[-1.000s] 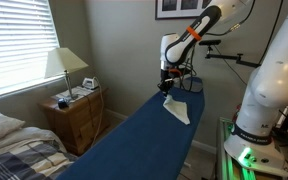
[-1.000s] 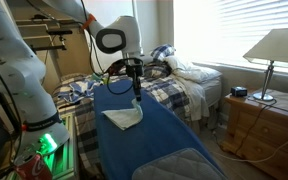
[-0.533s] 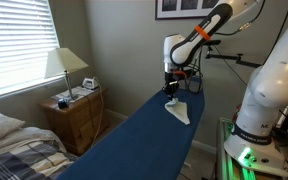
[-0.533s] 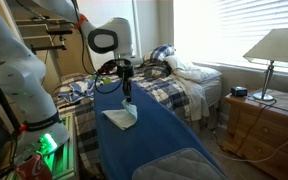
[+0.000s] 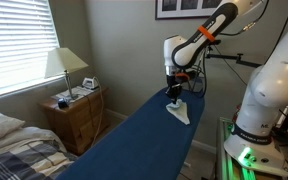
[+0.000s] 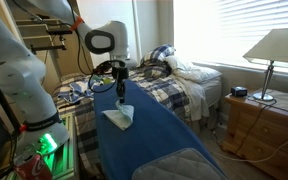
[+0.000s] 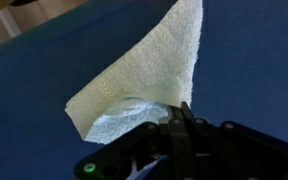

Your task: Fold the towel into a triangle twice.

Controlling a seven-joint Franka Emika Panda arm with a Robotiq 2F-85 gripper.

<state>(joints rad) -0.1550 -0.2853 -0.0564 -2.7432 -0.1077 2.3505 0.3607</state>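
I should let go of the towel's corner with my gripper on the blue table, at the towel's edge (image 5: 170,108) (image 7: 165,114) facing the nightstand.
A small white towel (image 5: 179,112) lies folded in a triangle at the far end of the blue ironing board (image 5: 134,140). It also shows in the other exterior view (image 6: 118,118). My gripper (image 5: 173,93) is shut on a corner of the towel and holds that corner lifted, so the cloth curls over itself. In the wrist view the towel (image 7: 149,70) rises as a pointed flap from my shut gripper (image 7: 177,118), with blue board behind it.
A wooden nightstand (image 5: 76,112) with a lamp (image 5: 66,65) stands beside the board, and a bed (image 6: 179,75) with a plaid cover lies behind it. The robot's white base (image 5: 263,154) stands next to the board.
My gripper has carried the towel's corner across the cloth, toward the robot's base, and a little lower. The towel is folded further over itself.
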